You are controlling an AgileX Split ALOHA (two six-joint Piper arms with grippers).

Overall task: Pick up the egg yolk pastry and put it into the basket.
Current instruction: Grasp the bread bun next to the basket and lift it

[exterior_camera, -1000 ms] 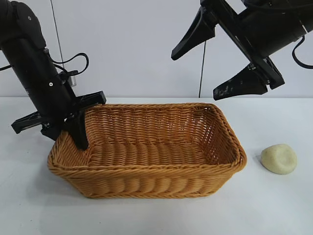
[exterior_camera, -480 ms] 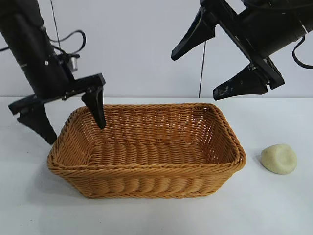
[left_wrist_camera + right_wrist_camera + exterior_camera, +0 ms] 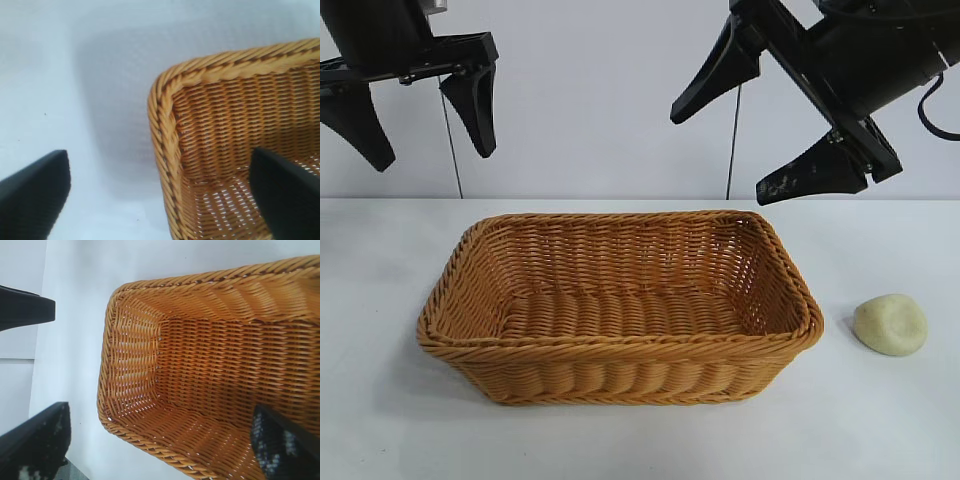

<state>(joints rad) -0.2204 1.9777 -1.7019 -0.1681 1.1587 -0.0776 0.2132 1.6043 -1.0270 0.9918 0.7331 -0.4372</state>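
Observation:
Next, I move my right gripper to the egg yolk pastry's middle [image 3: 890, 325] and close it there, with its fingers on opposite sides of the pastry.
The golden-brown wicker basket [image 3: 620, 344] stands in the middle of the white table with nothing in it. The egg yolk pastry [image 3: 890, 324], a pale cream lump with a dimple, lies on the table to the right of the basket, apart from it. My left gripper [image 3: 432, 157] hangs open and holds nothing, high above the basket's left end; its wrist view looks down on a corner of the basket [image 3: 161, 112]. My right gripper [image 3: 718, 157] is open too and holds nothing, high above the basket's right half. The right wrist view shows the basket's inside [image 3: 103, 375], and the pastry is out of sight there.
The white table [image 3: 880, 430] runs around the basket on all sides, with a pale wall behind. Two thin dark seams [image 3: 731, 150] run down the wall at the back. A black finger of the left gripper [image 3: 25, 310] shows far off in the right wrist view.
The left gripper has risen from the basket's left rim to high above it, and its jaws have spread wide. The right gripper, basket and pastry have not moved.

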